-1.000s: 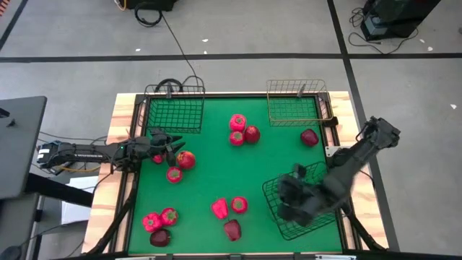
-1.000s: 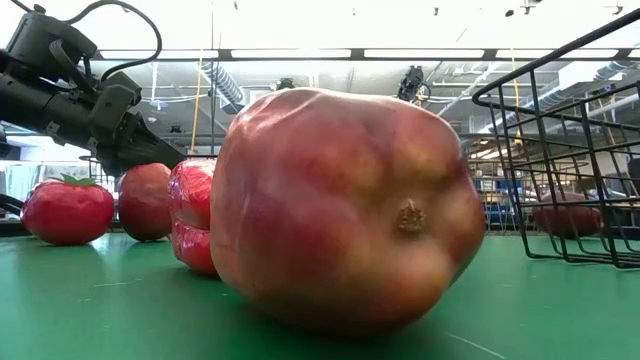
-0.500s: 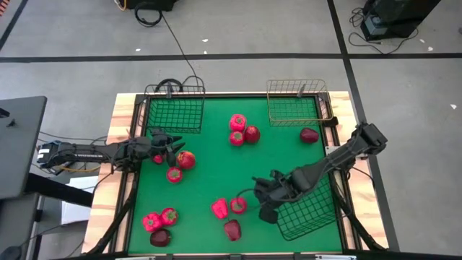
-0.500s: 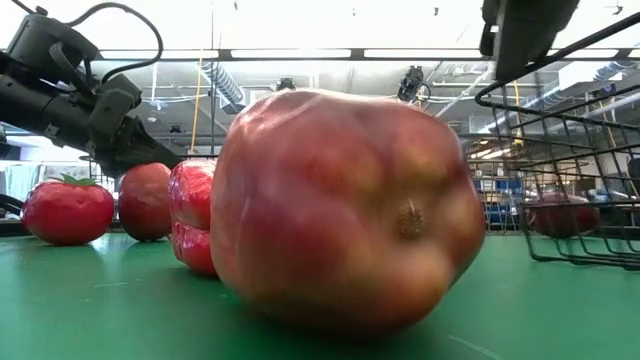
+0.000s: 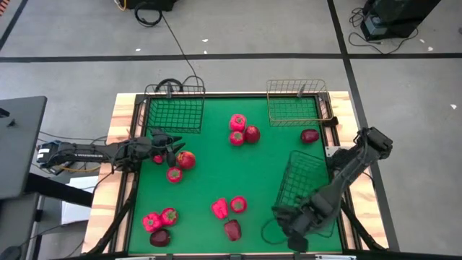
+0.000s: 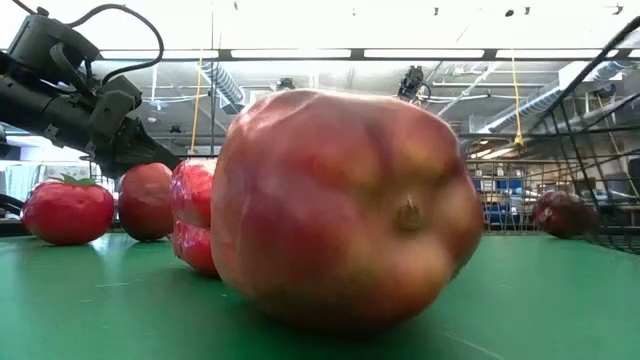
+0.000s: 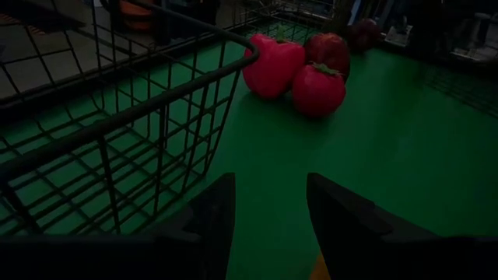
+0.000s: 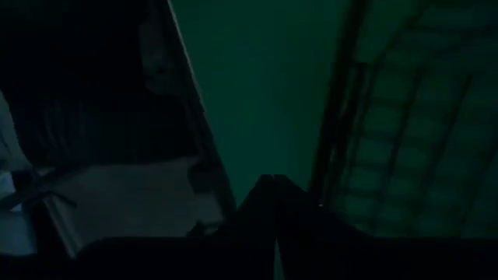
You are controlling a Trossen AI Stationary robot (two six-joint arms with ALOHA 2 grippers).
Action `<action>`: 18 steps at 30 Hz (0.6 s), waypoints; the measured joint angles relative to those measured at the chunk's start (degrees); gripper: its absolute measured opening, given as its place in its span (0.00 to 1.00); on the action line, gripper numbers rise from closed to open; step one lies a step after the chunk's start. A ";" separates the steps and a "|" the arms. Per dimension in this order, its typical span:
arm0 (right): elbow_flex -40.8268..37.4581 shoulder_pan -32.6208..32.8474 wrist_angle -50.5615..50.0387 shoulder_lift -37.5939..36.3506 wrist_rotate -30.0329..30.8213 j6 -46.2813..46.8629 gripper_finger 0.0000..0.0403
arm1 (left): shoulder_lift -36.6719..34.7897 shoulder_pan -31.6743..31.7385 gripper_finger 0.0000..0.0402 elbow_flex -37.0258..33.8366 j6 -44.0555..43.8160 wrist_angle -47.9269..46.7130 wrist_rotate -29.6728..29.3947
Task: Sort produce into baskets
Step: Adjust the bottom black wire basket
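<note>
My right gripper is shut beside the long black basket, not holding it. It will next push it straight, flat on the green mat's front corner (image 5: 317, 214), in line with the gold basket.
The long black basket (image 5: 310, 180) stands tipped at the table's right; its slanting wires show in the low view (image 6: 600, 120). My right gripper (image 5: 290, 225) is shut at its near-left end, close to the front edge. My left gripper (image 5: 172, 149) is open and empty at the left, beside an apple (image 5: 185, 159) and a tomato (image 5: 174, 174). The squarish black basket (image 5: 175, 112) and the gold basket (image 5: 296, 108) stand at the far edge. A dark apple (image 5: 232, 230) lies near the front and fills the low view (image 6: 340, 210). My right gripper is shut beside the long black basket at its near-left end (image 5: 283, 217), coming in slanting from the far right. The wrist view shows the shut fingertips (image 8: 270, 187) beside a rim wire (image 8: 334, 117), but whether they have any wire between them is too dark to tell. The basket is tipped, its side raised off the table.
A pepper, tomato and apple cluster (image 5: 242, 130) lies at far centre, and one apple (image 5: 309, 136) lies near the gold basket. Three red items (image 5: 229, 207) lie at near centre and three (image 5: 159, 220) at the near left. The wooden table edge (image 8: 194, 117) is close to my right gripper.
My right gripper has swung from over the long black basket toward the table's left, then toward the near edge. The basket has turned and tipped up, so its base has left the table in the low view. My left arm has kept still.
</note>
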 joint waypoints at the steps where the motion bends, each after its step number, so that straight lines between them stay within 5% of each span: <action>1: 0.06 1.05 -1.11 0.00 -1.06 1.94 0.03 | 0.00 -0.01 0.41 0.01 -0.21 0.00 0.00; 10: 1.20 9.70 1.95 -0.35 -5.95 10.31 0.03 | 0.00 -0.01 0.41 0.00 -3.09 -0.01 0.70; 16: 6.75 11.24 0.76 -1.25 0.20 4.34 0.03 | 0.00 -0.01 0.41 0.00 -3.13 1.38 0.72; 18: 8.50 10.88 -2.98 -2.10 6.35 1.31 0.03 | 0.00 -0.01 0.41 0.01 -3.11 1.70 0.65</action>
